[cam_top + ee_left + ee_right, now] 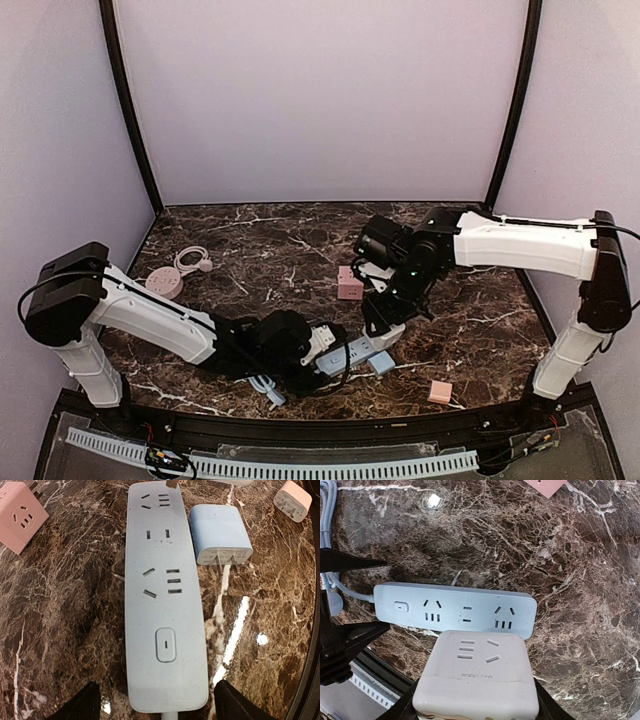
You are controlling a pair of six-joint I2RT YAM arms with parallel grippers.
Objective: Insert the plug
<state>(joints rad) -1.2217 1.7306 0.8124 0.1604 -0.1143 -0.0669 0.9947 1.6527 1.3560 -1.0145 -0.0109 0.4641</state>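
My left gripper should grip the power strip's sides point(204, 682) to steady it for the white cube plug, as the power strip's switch end lies loose between my open fingers.
A pale blue power strip point(165, 595) lies flat on the marble, its switch end nearest my left gripper point(157, 702). That gripper is open, its black fingertips point(75, 705) standing clear of the strip on both sides. My right gripper point(476, 702) is shut on a white cube plug point(477, 675), held just above the strip's point(455, 610) long edge, socket face up. In the top view the white cube plug point(390, 335) hangs over the strip point(352, 352) at the table's front middle. A light blue two-prong adapter point(220, 537) lies beside the strip.
A pink cube socket point(350, 283) sits behind the strip. A small pink adapter point(440, 391) lies front right, and a pink round unit with a coiled cable point(165, 283) at the left. The strip's cord point(268, 388) runs toward the front edge.
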